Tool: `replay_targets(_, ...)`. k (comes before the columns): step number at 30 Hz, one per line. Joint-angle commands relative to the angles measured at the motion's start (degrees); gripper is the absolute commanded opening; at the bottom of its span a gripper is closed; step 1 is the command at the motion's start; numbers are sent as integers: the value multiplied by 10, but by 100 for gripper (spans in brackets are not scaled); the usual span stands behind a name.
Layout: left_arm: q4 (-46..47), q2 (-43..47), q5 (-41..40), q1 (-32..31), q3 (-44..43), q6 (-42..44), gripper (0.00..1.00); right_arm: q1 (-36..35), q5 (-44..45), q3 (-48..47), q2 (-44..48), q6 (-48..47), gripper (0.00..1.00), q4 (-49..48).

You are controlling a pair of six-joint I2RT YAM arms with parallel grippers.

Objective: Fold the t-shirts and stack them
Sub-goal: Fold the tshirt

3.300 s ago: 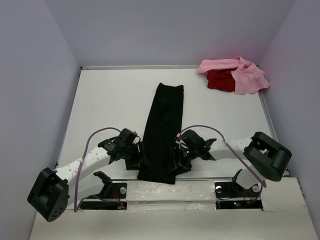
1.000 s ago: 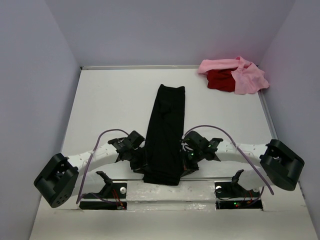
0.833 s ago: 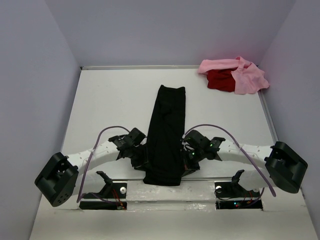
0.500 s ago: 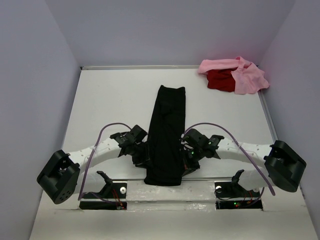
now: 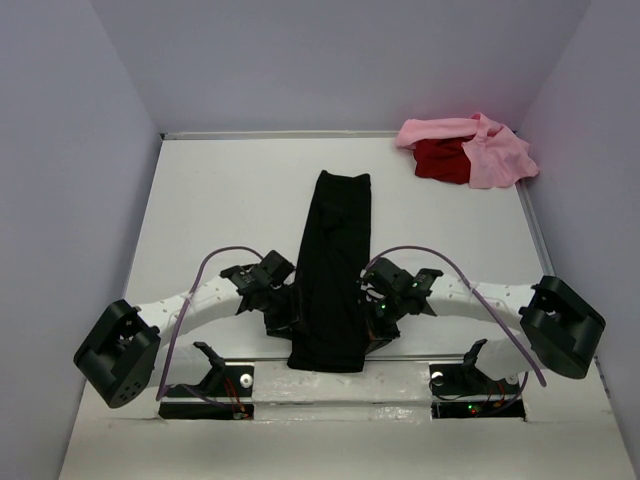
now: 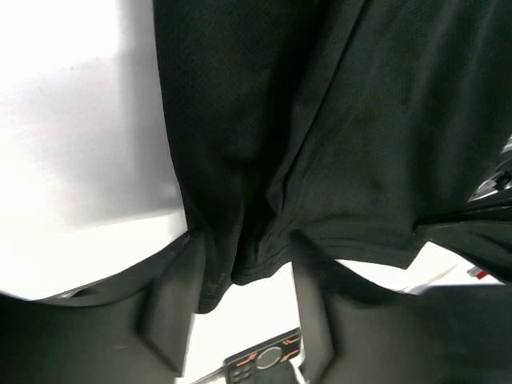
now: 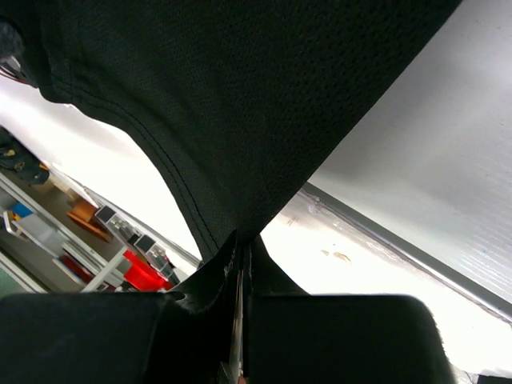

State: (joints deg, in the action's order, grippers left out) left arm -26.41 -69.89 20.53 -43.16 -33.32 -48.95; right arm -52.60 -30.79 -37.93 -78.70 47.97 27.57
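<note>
The black hem lies loose in my left gripper's open fingers. My left gripper should move in and pinch the hem's layered edge (image 6: 222,235) before folding it over.
The black t-shirt (image 5: 335,250) lies as a long narrow strip down the middle of the table, its near end over the front edge. My left gripper (image 5: 290,318) is at that end's left side. In the left wrist view its jaws (image 6: 244,240) stand open, with the black hem (image 6: 256,268) loose between them and brushing the left finger (image 6: 172,296). My right gripper (image 5: 372,325) is at the strip's right side, shut (image 7: 242,240) on a pinch of the black cloth (image 7: 240,96). The pink t-shirt (image 5: 495,155) and the red t-shirt (image 5: 440,160) lie bunched together at the far right corner.
Both arm bases (image 5: 340,385) sit along the near edge, on either side of the strip's end. Purple-grey walls close in the white table (image 5: 220,190) on the left, back and right. Cables loop over each forearm.
The left jaws have spread apart and no longer pinch the hem. Earlier, both grippers slid the shirt's near end a little to the right, straightening the strip. The right gripper has shut on the cloth.
</note>
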Motion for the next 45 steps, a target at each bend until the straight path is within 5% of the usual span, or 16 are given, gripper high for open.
replay_targets(1,-9,14,23,-3,17,8,61,-1,-5,-27,-6,-9,0,5)
replay_targets(16,-3,-2,23,-70,17,-7,61,-1,-6,-24,-13,-8,0,0)
replay_targets(24,14,-29,32,-94,29,-20,15,4,-8,-25,-16,-9,0,1)
replay_targets(30,20,-40,34,-100,31,-22,1,4,-8,-21,-13,-9,0,1)
replay_targets(45,-96,-39,-27,-100,-77,-1,0,34,-15,-47,8,-31,0,39)
